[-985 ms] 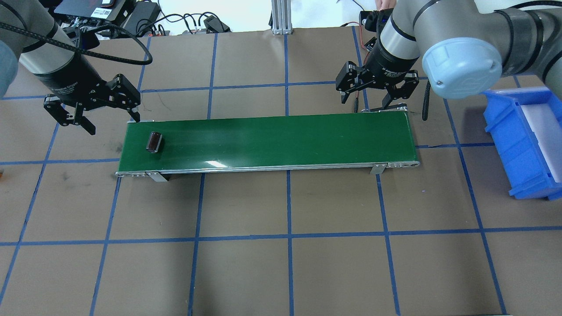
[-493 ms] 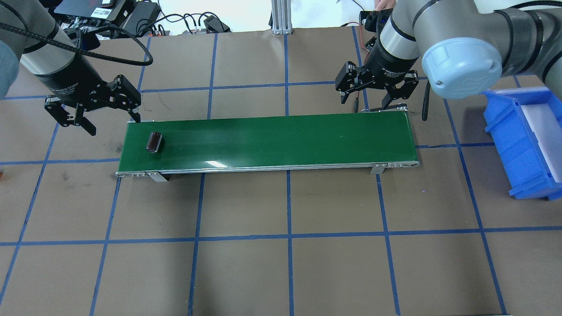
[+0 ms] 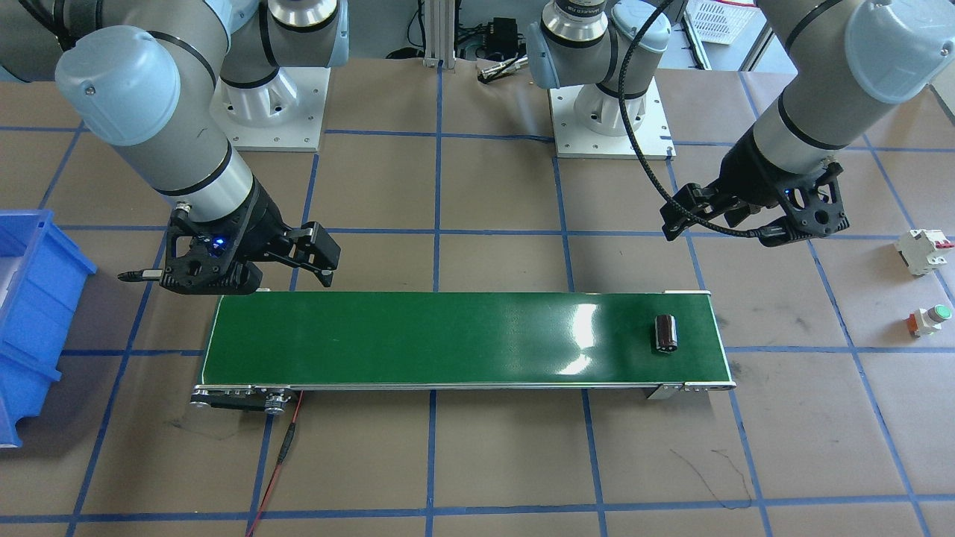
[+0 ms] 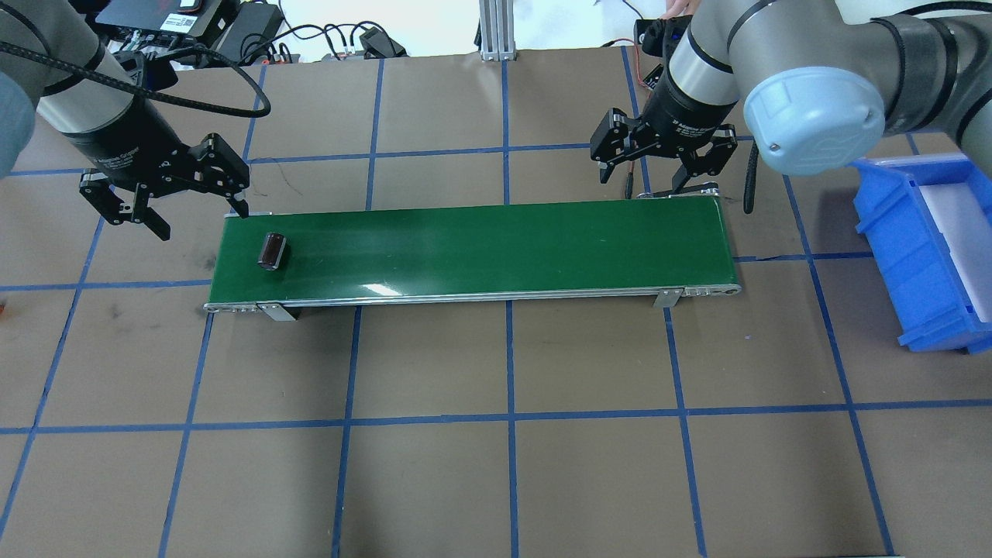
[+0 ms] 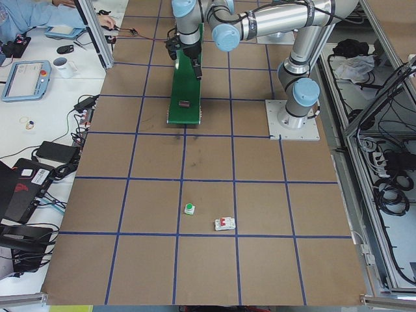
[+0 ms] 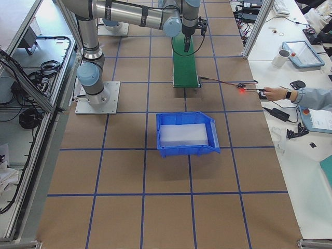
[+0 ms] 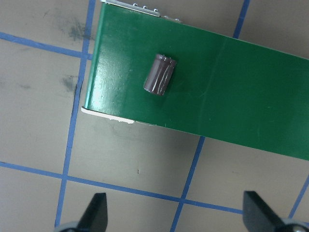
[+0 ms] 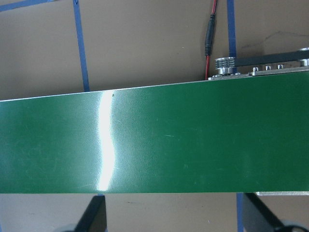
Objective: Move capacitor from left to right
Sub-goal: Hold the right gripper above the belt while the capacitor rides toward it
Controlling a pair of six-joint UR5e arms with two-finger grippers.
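Observation:
The belt will bring the capacitor's body over the belt's end [image 3: 260, 331] [image 8: 248, 145] near the red wire. My right gripper needs to close on it there.
The capacitor [image 4: 272, 252], a small dark cylinder, lies on its side near the left end of the green conveyor belt [image 4: 504, 248]. It also shows in the front view [image 3: 666, 333] and the left wrist view [image 7: 160, 75]. My left gripper [image 4: 201, 221] is open and empty, hovering just beyond the belt's far left corner, apart from the capacitor. My right gripper [image 4: 643, 182] is open and empty above the belt's far right edge. The right wrist view shows only bare table [image 8: 169, 145] between its fingertips [image 8: 94, 215], with the bare belt beyond.
A blue bin [image 4: 922, 256] with a white liner stands right of the belt. A white block with a red tab [image 3: 924, 251] and a green-capped push button [image 3: 929, 319] sit on the table beyond the left end. A red wire [image 3: 287, 440] runs from the belt's right end.
Almost nothing. My right gripper has not moved. The capacitor and my left gripper have stayed in place.

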